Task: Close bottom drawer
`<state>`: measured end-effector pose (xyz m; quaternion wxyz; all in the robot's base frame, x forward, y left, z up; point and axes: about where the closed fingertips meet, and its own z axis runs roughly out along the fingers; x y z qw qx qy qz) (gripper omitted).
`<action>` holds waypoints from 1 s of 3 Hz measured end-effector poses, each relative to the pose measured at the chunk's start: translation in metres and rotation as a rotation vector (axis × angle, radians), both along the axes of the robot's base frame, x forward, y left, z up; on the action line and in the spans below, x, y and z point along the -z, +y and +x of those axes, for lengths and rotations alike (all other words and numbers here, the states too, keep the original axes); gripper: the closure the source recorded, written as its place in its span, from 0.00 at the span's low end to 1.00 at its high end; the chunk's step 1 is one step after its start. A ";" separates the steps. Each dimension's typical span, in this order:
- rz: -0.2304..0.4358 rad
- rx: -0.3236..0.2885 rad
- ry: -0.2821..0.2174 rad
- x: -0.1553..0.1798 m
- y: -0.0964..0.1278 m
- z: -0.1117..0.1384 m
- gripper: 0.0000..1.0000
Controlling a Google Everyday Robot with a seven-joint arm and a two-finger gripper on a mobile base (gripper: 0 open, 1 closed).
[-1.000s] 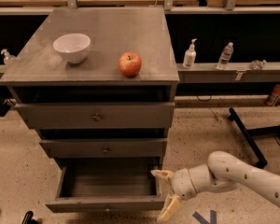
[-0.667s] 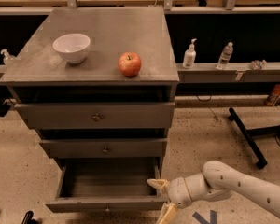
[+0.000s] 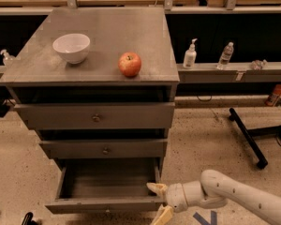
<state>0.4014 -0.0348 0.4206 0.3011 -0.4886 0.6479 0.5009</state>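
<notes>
The robot's gripper needs to next move to the bottom drawer's front panel (image 3: 135, 212), next to its knob, and close just in front of it, ready to push.
The bottom drawer (image 3: 104, 204) of the grey cabinet is pulled out, its plain grey box interior (image 3: 110, 178) open to view and empty. Its narrow front panel runs along the bottom of the camera view. My gripper (image 3: 159, 201) is at the drawer's front right corner, level with the front panel's right end. Its two cream fingers (image 3: 157, 188) are spread apart and hold nothing. My white arm reaches in from the lower right.
The middle drawer (image 3: 103, 149) and top drawer (image 3: 96, 116) above are pushed in. A white bowl (image 3: 71, 47) and a red apple (image 3: 130, 63) sit on the cabinet top. Bottles stand on a shelf to the right. A black stand leg (image 3: 247, 137) lies on the floor.
My gripper has moved left and slightly down, from beside the drawer's right side to its front right corner. The drawer stays pulled out.
</notes>
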 end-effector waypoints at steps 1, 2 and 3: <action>0.091 0.102 0.089 0.064 0.017 0.004 0.00; 0.092 0.088 0.098 0.060 0.018 0.000 0.00; 0.116 0.102 0.136 0.069 0.019 0.001 0.00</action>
